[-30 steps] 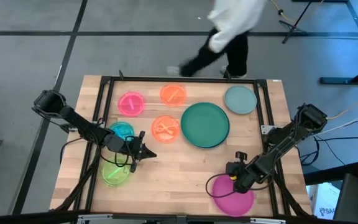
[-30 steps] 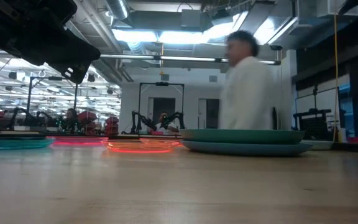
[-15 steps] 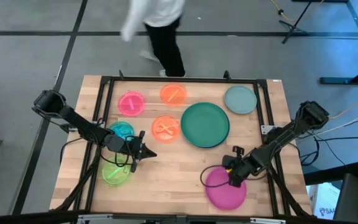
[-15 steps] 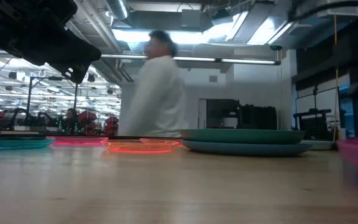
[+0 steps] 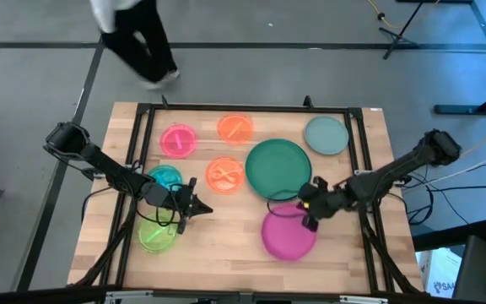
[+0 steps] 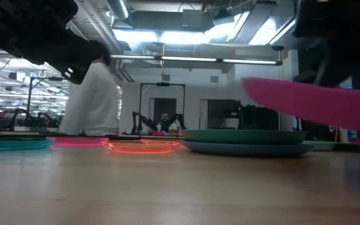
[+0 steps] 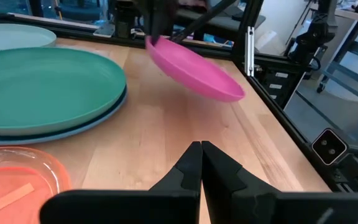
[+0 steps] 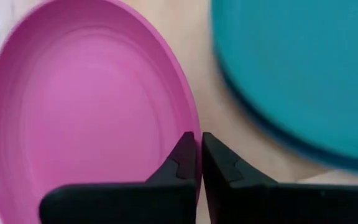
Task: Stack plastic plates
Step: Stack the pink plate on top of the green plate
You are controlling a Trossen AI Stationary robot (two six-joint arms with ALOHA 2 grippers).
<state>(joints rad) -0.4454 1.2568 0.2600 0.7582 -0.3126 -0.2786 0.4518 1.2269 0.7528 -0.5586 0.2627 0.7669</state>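
Note:
Next, I set the large magenta plate, now held above the table, down on the middle of the dark green plate [image 5: 274, 167] using my right gripper.
My right gripper [image 5: 308, 213] is shut on the large magenta plate [image 5: 288, 234], held above the table just near of the dark green plate [image 5: 278, 169], which lies on a blue plate [image 7: 73, 127]. The magenta plate also shows in the low view [image 6: 311, 103] and left wrist view [image 7: 194, 65]. My left gripper [image 5: 199, 209] is shut and empty over the table left of centre, between the teal plate [image 5: 165, 178] and the lime plate [image 5: 157, 236]. My right gripper pinches the magenta plate's rim [image 8: 194, 134] between its two fingers, one finger on the inner side and one on the outer, at the plate's far right edge. The fingers come from the table's right side. The plate hangs lifted clear, tilted.
A pink plate [image 5: 178, 139], two orange plates [image 5: 235, 128] [image 5: 224, 173] and a grey-green plate [image 5: 326, 135] lie on the far half of the table. A person [image 5: 133, 34] walks on the floor beyond the far edge. Bare wood lies along the near edge.
My right gripper has gone up and toward the table's far-left, toward the dark green plate, carrying the magenta plate, which has risen from the near right corner and now hangs tilted, clear of the table. The person has walked toward the left.

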